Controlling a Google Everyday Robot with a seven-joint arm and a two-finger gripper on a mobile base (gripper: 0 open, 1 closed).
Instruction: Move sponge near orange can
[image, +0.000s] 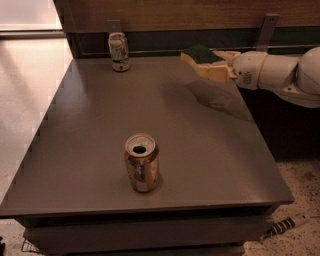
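The robot's gripper should set the sponge down on the grey table (206, 147) just beside the orange can, on the side of the robot's arm. The sponge is still in the air above the table.
The orange can (141, 162) stands upright near the front middle of the grey table (100, 125), its silver top open. The sponge (200, 54), dark green on top over pale yellow foam, is held in the air above the table's back right part, casting a shadow below it. My gripper (215, 62) is shut on the sponge; it reaches in from the right on a white arm (275, 72). The sponge is far from the orange can, up and to the right of it.
A whitish can (119, 51) with red-green markings stands at the back of the table near the left. A wooden wall with metal brackets runs behind. The table's right edge drops to a speckled floor with a cable (287, 225).
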